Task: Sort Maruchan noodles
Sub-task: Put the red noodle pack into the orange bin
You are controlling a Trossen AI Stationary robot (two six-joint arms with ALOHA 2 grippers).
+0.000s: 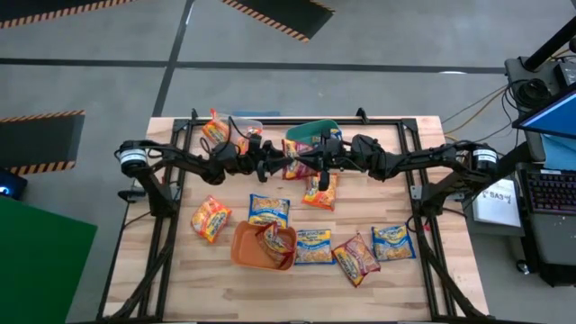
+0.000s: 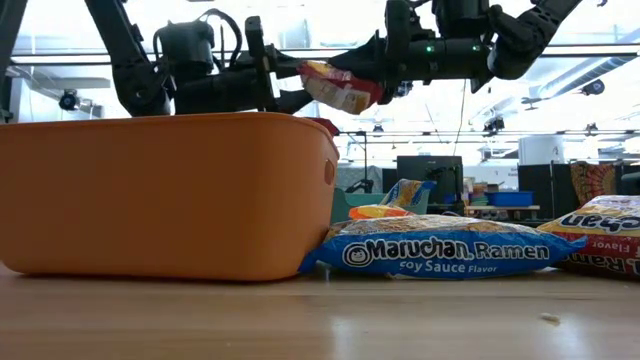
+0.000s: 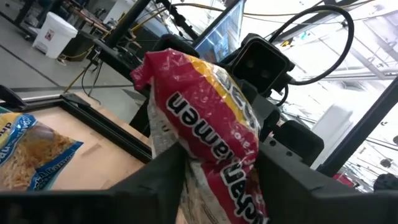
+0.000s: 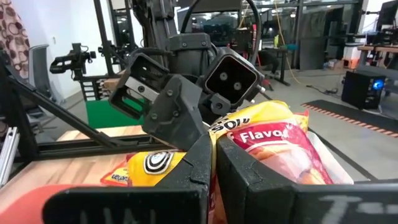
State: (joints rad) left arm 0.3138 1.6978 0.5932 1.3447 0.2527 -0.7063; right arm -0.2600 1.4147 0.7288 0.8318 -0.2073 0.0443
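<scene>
The dark red packet is lying crosswise in my right gripper, so my right gripper will open while my left gripper turns the packet, and then take its loose end point(image 3: 166, 70).
A dark red Maruchan packet point(image 1: 295, 167) hangs in the air over the table's middle, between my two grippers. My left gripper point(image 1: 273, 163) comes at it from the table's left and my right gripper point(image 1: 312, 163) from the right; only the right is shut on it, and the left is still open around it. In the low view the packet point(image 2: 340, 88) sits tilted, well above the orange tub point(image 2: 160, 195). Other packets lie flat on the table: orange point(image 1: 210, 219), blue point(image 1: 269, 210), blue point(image 1: 313, 245), dark red point(image 1: 355, 258), blue point(image 1: 393, 241), orange point(image 1: 319, 192). My left gripper point(image 3: 217, 177) has its two fingers point(image 3: 155, 177) open on either side of one end of the dark red packet point(image 3: 208, 165), coming level from the table's left. The packet is lifted clear and sticks out past the fingers toward the other arm. My right gripper point(image 4: 213, 149) is shut on the packet's opposite end point(image 4: 239, 134), coming level from the table's right. Its own fingers point(image 4: 193, 168) hide the exact place of contact. The packet point(image 4: 273, 152) is clear of the table.
The orange tub point(image 1: 241, 252) stands near the table's near edge with a dark red packet point(image 1: 273, 238) inside. A teal tub point(image 1: 313, 132) and a clear tub point(image 1: 247, 125), with an orange packet point(image 1: 214, 132) beside it, stand at the far edge. Black frame rails run along both sides.
</scene>
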